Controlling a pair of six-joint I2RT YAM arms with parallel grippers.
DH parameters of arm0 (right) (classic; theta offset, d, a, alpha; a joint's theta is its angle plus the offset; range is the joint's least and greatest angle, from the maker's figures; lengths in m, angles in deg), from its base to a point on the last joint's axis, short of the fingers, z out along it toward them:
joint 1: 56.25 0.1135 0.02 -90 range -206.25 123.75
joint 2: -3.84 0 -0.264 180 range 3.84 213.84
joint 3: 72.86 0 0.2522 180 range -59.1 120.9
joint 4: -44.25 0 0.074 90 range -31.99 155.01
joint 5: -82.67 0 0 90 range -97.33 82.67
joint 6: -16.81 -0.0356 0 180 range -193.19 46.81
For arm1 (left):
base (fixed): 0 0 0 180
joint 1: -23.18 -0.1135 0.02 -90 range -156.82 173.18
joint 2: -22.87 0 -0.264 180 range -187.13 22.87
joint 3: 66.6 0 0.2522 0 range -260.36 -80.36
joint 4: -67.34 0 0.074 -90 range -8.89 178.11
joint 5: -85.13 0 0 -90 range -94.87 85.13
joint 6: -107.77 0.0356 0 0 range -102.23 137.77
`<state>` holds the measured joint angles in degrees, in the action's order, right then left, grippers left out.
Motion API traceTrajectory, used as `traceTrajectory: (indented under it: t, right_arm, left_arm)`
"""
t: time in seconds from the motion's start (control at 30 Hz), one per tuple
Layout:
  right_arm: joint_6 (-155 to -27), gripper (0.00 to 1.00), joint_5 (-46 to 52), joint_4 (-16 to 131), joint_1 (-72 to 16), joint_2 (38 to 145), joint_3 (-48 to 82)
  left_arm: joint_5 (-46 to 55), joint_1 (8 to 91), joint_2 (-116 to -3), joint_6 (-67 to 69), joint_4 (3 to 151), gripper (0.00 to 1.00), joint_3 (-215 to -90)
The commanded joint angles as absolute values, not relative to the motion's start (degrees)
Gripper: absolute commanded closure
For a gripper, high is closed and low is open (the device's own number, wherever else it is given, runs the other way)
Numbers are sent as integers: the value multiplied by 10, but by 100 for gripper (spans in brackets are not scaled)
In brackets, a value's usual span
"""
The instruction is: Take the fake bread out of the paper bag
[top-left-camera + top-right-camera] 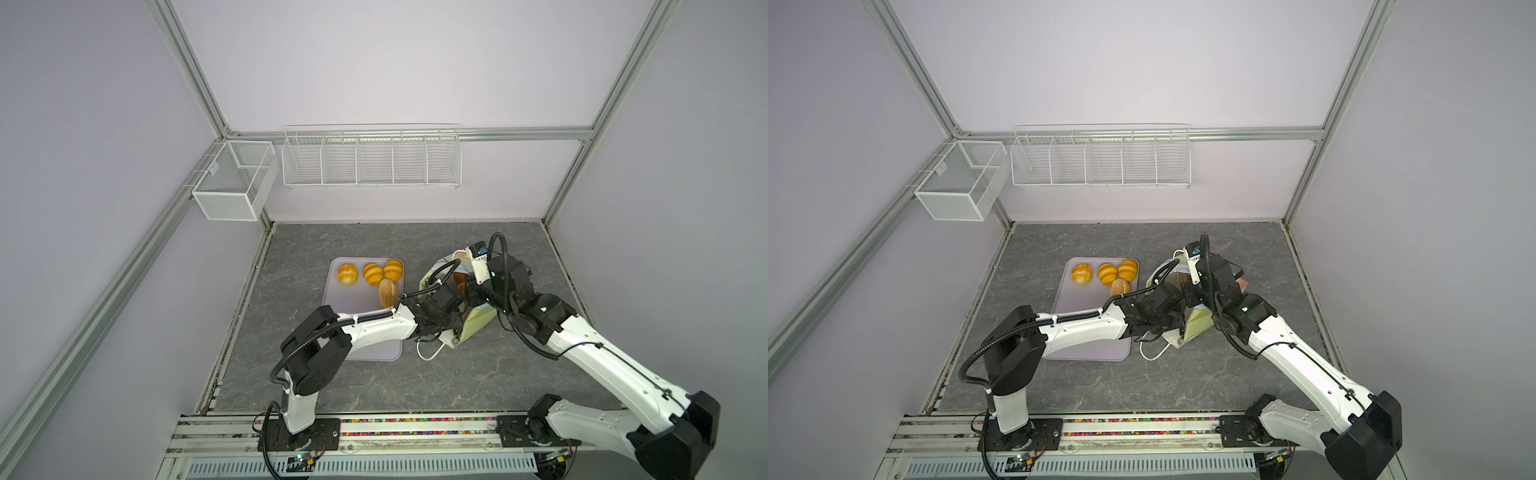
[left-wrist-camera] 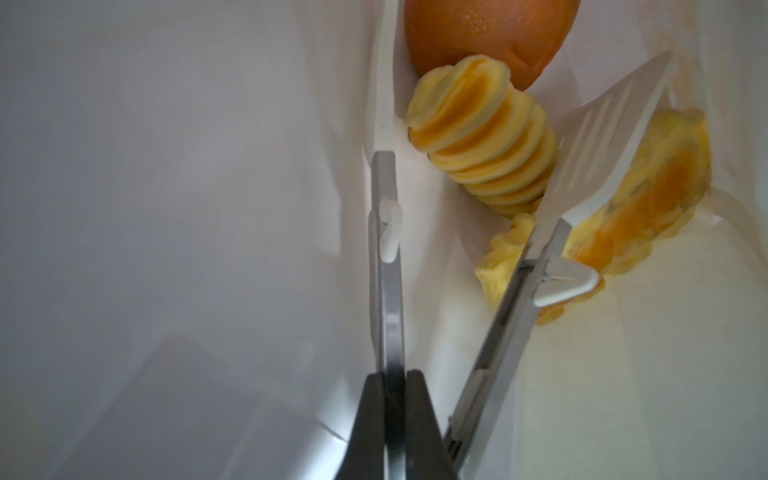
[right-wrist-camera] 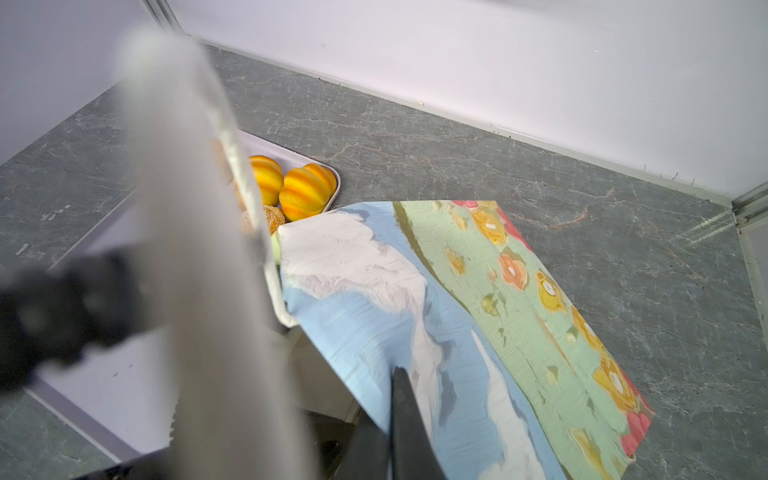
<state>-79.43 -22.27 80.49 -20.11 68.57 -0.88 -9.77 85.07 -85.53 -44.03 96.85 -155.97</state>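
Next, my left gripper opens and closes around both arms (image 2: 390,320) to squeeze the ridged loaf, because the tongs' splayed arm is outside its shut fingers.
The paper bag (image 1: 478,326) (image 1: 1198,326) stands tilted right of the tray, its printed blue side (image 3: 457,311) in the right wrist view. My right gripper (image 3: 390,399) is shut on its rim. My left gripper (image 2: 394,374) reaches inside, shut on metal tongs (image 2: 386,257). The tongs' white pads (image 2: 602,137) sit on either side of a long ridged loaf (image 2: 486,137). A brown round bun (image 2: 490,33) lies beyond it and a second loaf (image 2: 648,216) beside it. On the tray are two ridged golden buns (image 1: 347,274) (image 1: 372,274) (image 1: 393,269), a smooth round one and a speckled oval (image 1: 387,293).
The pale grey tray (image 1: 353,307) lies left of the bag, partly under my left arm. A white cord handle (image 1: 430,353) trails on the stone tabletop in front of the bag. A wire rack (image 1: 370,160) and a mesh basket (image 1: 232,183) hang on the walls.
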Motion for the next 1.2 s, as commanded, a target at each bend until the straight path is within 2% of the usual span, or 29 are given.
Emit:
traceTrajectory:
  t: [0.0,0.07,0.33,0.43,0.8,1.17]
  right_arm:
    - [-800,93,-194,790,-193,676,-14]
    - [-799,93,-191,789,-192,676,-14]
    - [-772,93,-157,777,-196,667,-21]
    - [-766,93,-138,772,-202,661,-26]
    - [-764,93,-70,753,-226,636,-52]
    - [-783,93,-78,762,-229,647,-38]
  left_arm:
    - [-97,851,-821,-418,957,91,-1559]
    - [-97,851,-816,-409,960,79,-1560]
    - [-110,858,-799,-379,961,47,-1554]
    - [-117,864,-806,-378,982,39,-1560]
    - [-121,878,-830,-387,986,27,-1567]
    - [-113,883,-851,-390,942,29,-1562]
